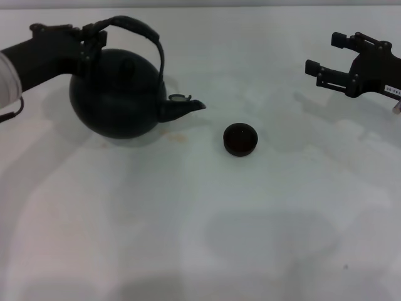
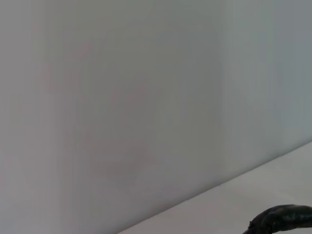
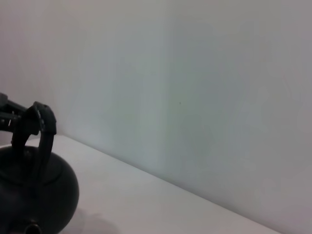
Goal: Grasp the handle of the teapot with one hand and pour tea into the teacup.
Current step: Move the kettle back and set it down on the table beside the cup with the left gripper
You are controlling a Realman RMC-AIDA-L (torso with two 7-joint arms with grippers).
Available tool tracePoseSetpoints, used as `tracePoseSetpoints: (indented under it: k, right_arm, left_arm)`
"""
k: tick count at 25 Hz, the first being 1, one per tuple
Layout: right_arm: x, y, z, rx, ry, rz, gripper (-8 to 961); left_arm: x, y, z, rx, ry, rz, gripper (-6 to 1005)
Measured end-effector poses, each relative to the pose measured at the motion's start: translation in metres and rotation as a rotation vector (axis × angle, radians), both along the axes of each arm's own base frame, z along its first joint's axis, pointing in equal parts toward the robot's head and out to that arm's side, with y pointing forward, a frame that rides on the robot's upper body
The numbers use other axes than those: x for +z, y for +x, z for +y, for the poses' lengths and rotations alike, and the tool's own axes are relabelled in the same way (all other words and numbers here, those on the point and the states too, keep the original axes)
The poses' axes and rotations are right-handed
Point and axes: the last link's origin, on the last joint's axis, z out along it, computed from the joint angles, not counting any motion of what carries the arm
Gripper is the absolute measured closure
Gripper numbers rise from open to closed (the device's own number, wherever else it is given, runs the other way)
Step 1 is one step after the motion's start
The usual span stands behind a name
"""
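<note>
I will release the matte black teapot from my left gripper on the white table, level with the small black teacup (image 1: 104, 150).
The matte black teapot (image 1: 119, 94) sits at the table's left, its spout (image 1: 185, 108) pointing right toward the small black teacup (image 1: 240, 139). The cup stands apart from the spout, a short gap to its right. My left gripper (image 1: 93, 39) reaches in from the left and is shut on the left part of the arched handle (image 1: 135, 26). The pot looks upright; I cannot tell whether its base touches the table. The right wrist view shows the teapot (image 3: 34, 195) and handle (image 3: 45, 127). A bit of the handle (image 2: 282, 218) shows in the left wrist view. My right gripper (image 1: 329, 55) hangs open at the far right.
The white table (image 1: 200, 226) spreads wide in front of the pot and cup. A pale wall (image 3: 195, 87) rises behind the table's far edge. Nothing else stands on the table.
</note>
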Motion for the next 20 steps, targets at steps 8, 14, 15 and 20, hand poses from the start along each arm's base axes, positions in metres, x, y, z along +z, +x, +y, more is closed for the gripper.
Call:
tracePoseSetpoints:
  k: [8,14,15,20]
  right_arm:
    - [0.000,0.000,0.000,-0.005,-0.002,0.003,103]
    - [0.000,0.001,-0.001,-0.008,-0.004,0.003,103]
    - [0.000,0.001,-0.001,-0.008,-0.004,0.003,103]
    - [0.000,0.000,0.001,-0.007,-0.003,0.000,103]
  left_arm:
    - [-0.006,-0.036,-0.013,-0.032,0.067,-0.076,843]
    - [-0.010,-0.053,-0.024,-0.055,0.115,-0.134,844]
    - [-0.012,-0.056,-0.026,-0.051,0.117,-0.142,844]
    - [-0.016,-0.068,-0.033,-0.045,0.131,-0.160,845]
